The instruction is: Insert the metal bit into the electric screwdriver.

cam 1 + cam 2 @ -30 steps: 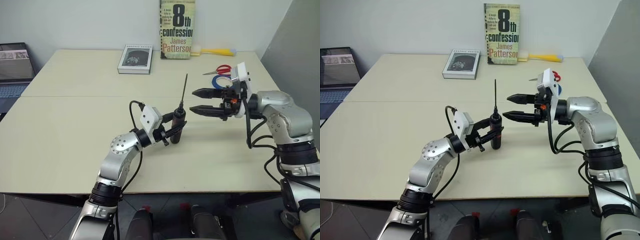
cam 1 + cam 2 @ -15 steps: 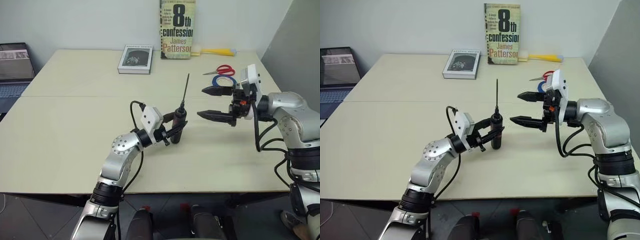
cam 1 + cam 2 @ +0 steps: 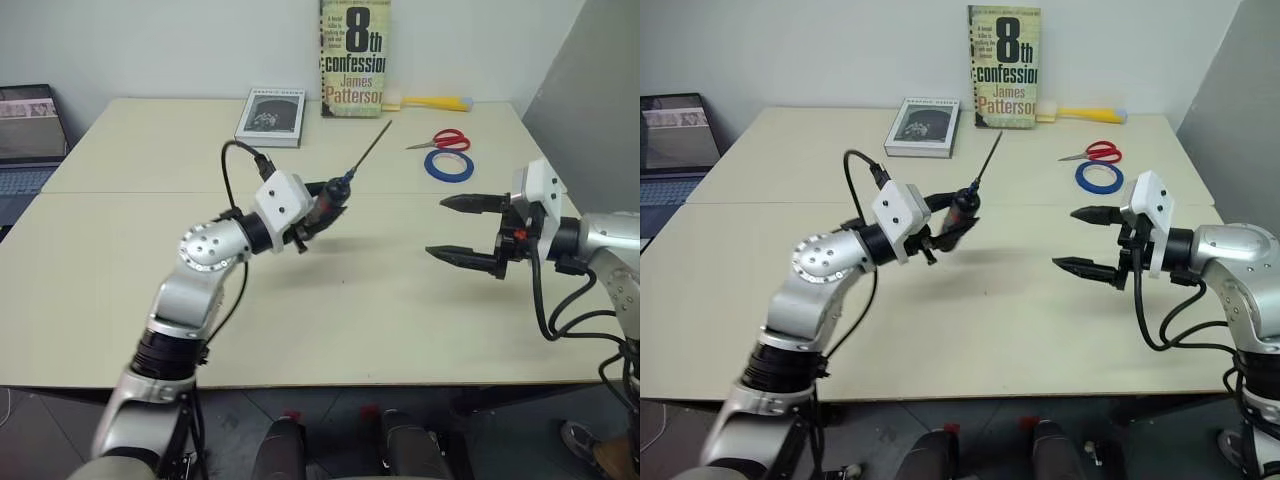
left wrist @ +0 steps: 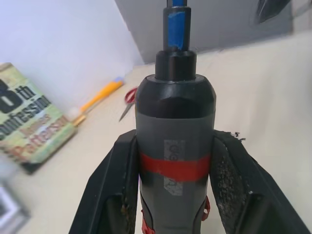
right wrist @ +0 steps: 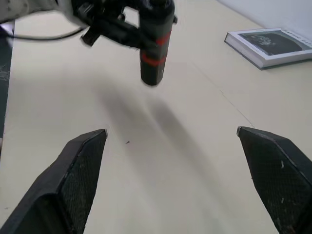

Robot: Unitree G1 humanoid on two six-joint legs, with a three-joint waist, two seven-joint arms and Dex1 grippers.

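Observation:
The robot's left gripper should set the electric screwdriver down on the table's near side of the seam (image 3: 290,212), in front of the flat book.
My left gripper (image 3: 322,212) is shut on the electric screwdriver (image 3: 328,200), a black body with a red band, and holds it above the table. The tool is tilted, its chuck pointing up and to the right. The thin metal bit (image 3: 368,150) sticks out of the chuck along the same line. In the left wrist view the fingers (image 4: 114,180) clamp both sides of the screwdriver (image 4: 174,141), and the bit's shank (image 4: 175,19) rises from the chuck. My right gripper (image 3: 437,228) stands open and empty well to the right of the tool, pointing left toward it. The right wrist view shows the screwdriver (image 5: 155,44) beyond its spread fingers (image 5: 80,170).
At the table's back stand a paperback (image 3: 354,58) upright against the wall and a flat book (image 3: 271,117). Red scissors (image 3: 440,139), a blue tape ring (image 3: 449,165) and a yellow-handled brush (image 3: 430,102) lie at the back right. A laptop (image 3: 28,135) sits off the left edge.
My left arm has lifted the screwdriver up and to the left and rolled it, so the bit now leans to the right. My right gripper has opened wider and drawn back to the right.

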